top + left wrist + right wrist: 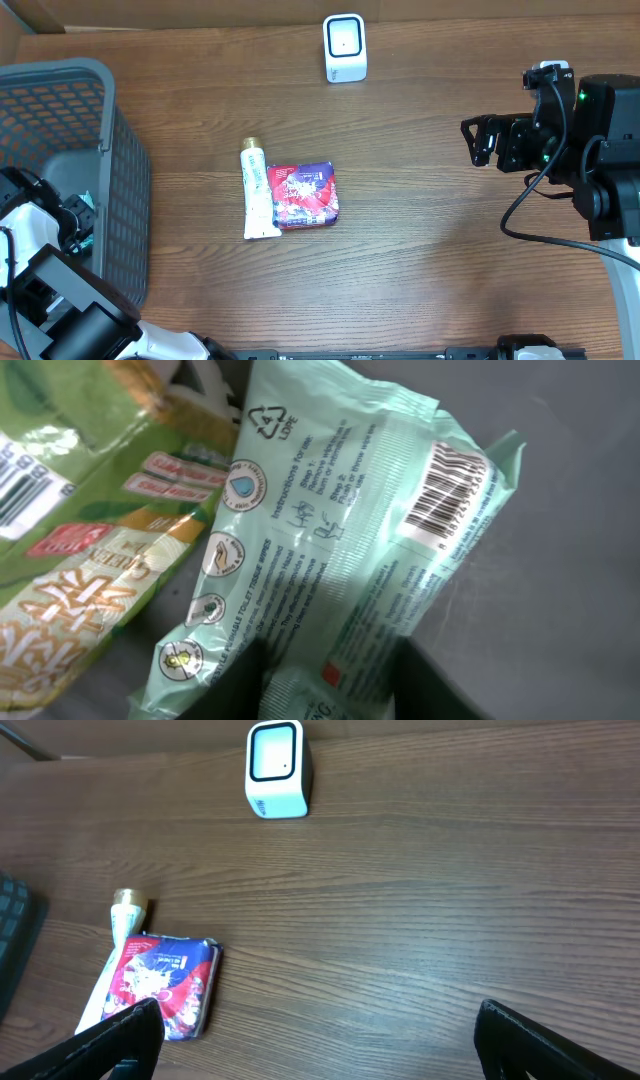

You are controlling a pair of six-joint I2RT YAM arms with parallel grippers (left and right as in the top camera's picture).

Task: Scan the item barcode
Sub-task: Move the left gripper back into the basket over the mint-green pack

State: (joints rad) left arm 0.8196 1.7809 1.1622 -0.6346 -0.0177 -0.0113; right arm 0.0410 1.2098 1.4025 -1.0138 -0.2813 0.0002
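The wipes pack's edge beside the snack bag is outside my left fingers, so next I open, lift clear and grip the pack across its full width (pixel 300 615).
Inside the grey basket (pixel 125 200), my left gripper (pixel 330 660) has its dark fingers (pixel 225 685) pressed on both sides of the near end of a mint-green wipes pack (pixel 340 510). The pack's barcode (pixel 447 492) faces the wrist camera at upper right. From overhead the left gripper (pixel 80 215) sits low in the basket, mostly hidden by the arm. The white scanner (pixel 345 47) stands at the table's far edge. My right gripper (pixel 478 142) hovers open at the right, with nothing between its fingers (pixel 110 1045).
A green snack bag (pixel 80 560) lies beside the wipes pack in the basket. Mid-table lie a white toothpaste tube (pixel 257 190) and a red-purple packet (pixel 305 195), side by side. The scanner (pixel 277 768) also shows in the right wrist view.
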